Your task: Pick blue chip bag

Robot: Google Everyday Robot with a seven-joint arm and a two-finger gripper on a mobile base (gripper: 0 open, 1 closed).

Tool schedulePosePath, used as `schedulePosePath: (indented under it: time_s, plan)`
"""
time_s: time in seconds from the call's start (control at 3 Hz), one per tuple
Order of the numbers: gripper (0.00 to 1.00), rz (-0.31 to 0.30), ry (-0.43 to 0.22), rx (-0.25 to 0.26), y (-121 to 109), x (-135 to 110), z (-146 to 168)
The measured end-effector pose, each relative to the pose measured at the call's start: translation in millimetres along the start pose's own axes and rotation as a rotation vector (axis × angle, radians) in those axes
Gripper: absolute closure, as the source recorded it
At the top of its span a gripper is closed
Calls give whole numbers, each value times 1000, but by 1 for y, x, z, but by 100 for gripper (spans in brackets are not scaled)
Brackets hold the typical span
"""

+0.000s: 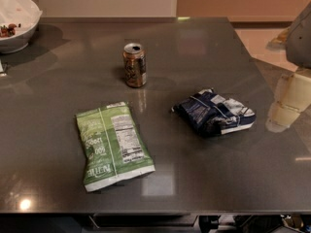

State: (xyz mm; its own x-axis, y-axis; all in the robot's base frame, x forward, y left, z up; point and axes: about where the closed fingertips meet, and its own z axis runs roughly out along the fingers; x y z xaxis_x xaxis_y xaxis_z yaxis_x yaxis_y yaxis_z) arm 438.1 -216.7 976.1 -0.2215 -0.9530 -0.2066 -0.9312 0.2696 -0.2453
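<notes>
The white-patched end [231, 111] of the blue chip bag, which is the end farther from the green bag, will be gripped by my gripper as it closes there.
The blue chip bag [214, 112] is a crumpled dark navy foil bag with white and silver patches. It lies on the dark grey table [204, 169], right of centre. My gripper [287, 105] comes in from the right edge of the view. It hangs just to the right of the bag, about level with it and apart from it. It holds nothing that I can see.
A flat green bag [112, 144] with a white nutrition label lies left of centre. An opened drink can [134, 65] stands upright behind the two bags. A white bowl [14, 23] sits at the far left corner. The table's front edge runs along the bottom.
</notes>
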Motion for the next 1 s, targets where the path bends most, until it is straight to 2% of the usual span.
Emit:
schedulePosePath:
  time_s: [0.33, 1.0]
  plan:
    - [0, 0, 0, -1, 0, 0, 0]
    - [0, 13, -22, -72, -28, -15, 31]
